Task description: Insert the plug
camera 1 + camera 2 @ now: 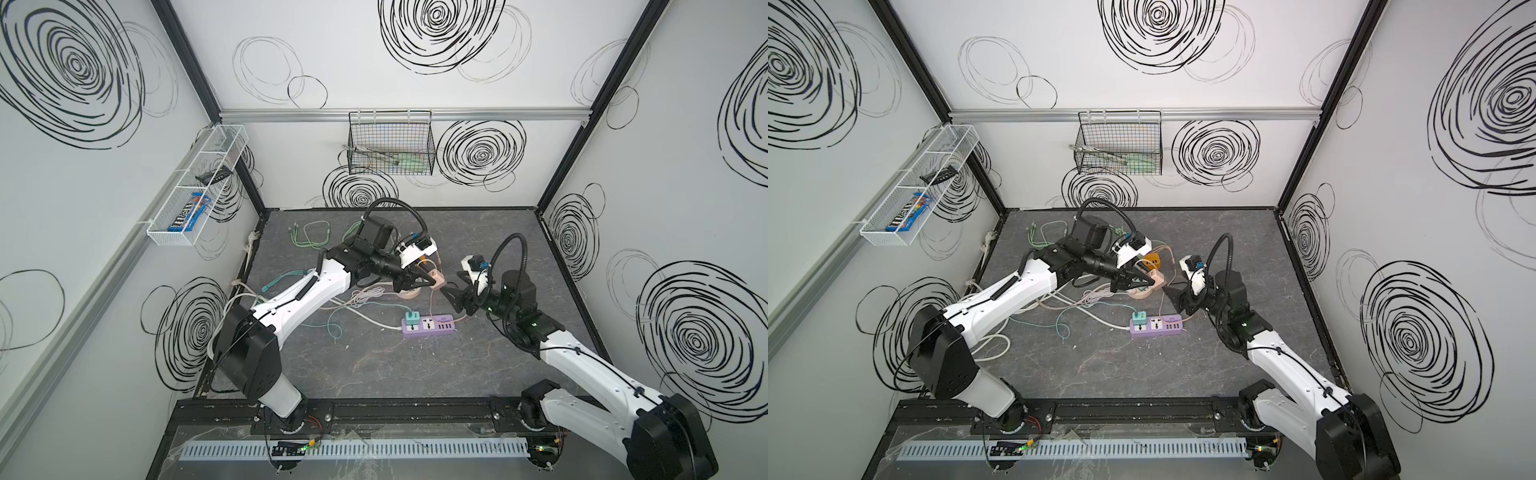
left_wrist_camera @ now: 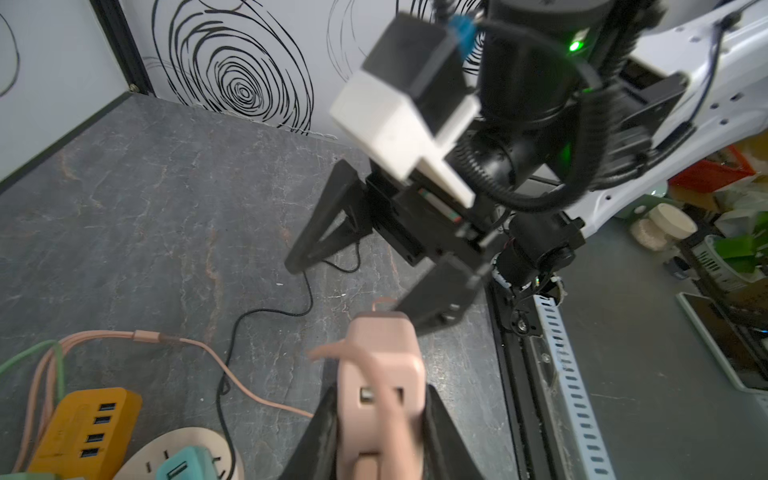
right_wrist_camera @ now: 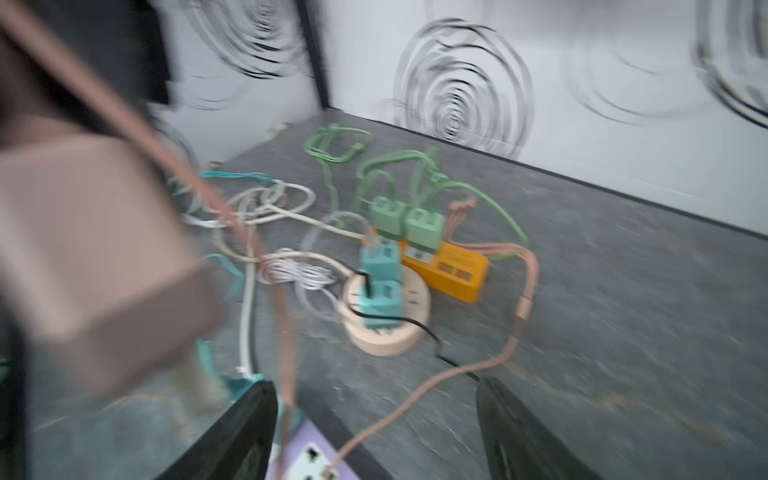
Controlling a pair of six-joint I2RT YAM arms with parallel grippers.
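Observation:
My right gripper is to close next on the low bend (image 1: 460,319) (image 3: 352,445) of the pink cable by the purple power strip's end and pull the slack aside.
A pink plug (image 2: 380,374) with a pink cable (image 2: 199,345) is held above the table, my left gripper (image 2: 380,399) shut on its sides. In both top views the pink plug (image 1: 437,279) (image 1: 1155,277) hangs over the cable pile. My right gripper (image 3: 376,388) is open with nothing between its fingers, just right of the plug (image 3: 95,249) in the top views (image 1: 453,286). Below lies a purple power strip (image 1: 428,325) (image 3: 307,453) with a teal plug (image 1: 412,319) in its left socket. The pink cable (image 3: 457,370) runs down to the strip.
A round beige socket (image 3: 388,316) carrying teal adapters and an orange USB hub (image 3: 453,266) with green adapters sit behind the strip. Green, white and black cables tangle across the back left of the table. Wire baskets (image 1: 390,143) hang on the walls.

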